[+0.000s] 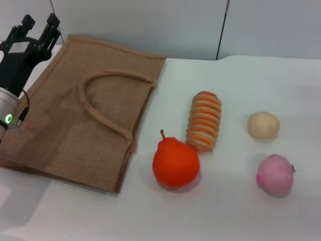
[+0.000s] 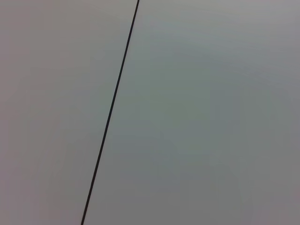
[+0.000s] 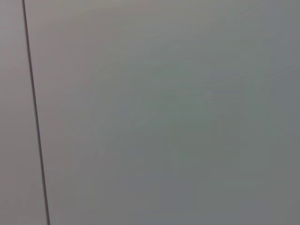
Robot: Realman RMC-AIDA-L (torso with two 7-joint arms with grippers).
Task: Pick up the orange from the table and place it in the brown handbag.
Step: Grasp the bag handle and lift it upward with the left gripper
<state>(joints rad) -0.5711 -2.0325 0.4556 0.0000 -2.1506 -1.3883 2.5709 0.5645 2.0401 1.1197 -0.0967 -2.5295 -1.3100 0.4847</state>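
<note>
The handbag handle's bend (image 1: 83,86), halfway between the handle's two ends, will be gripped by my left gripper to lift the top side of the brown handbag.
The orange (image 1: 175,164), bright orange-red with a short dark stem, sits on the white table (image 1: 241,216) at the front middle. The brown handbag (image 1: 75,113) lies flat to its left, with a looped handle (image 1: 105,108) on top. My left gripper (image 1: 40,25) is raised at the far left, above the bag's back left corner, with its two black fingers apart and nothing between them. My right gripper is out of view. Both wrist views show only a plain grey wall with a dark seam.
An orange-and-cream striped roll (image 1: 204,121) lies just right of and behind the orange. A beige ball (image 1: 263,125) and a pink peach-like ball (image 1: 275,174) sit at the right. A grey wall (image 1: 175,25) stands behind the table.
</note>
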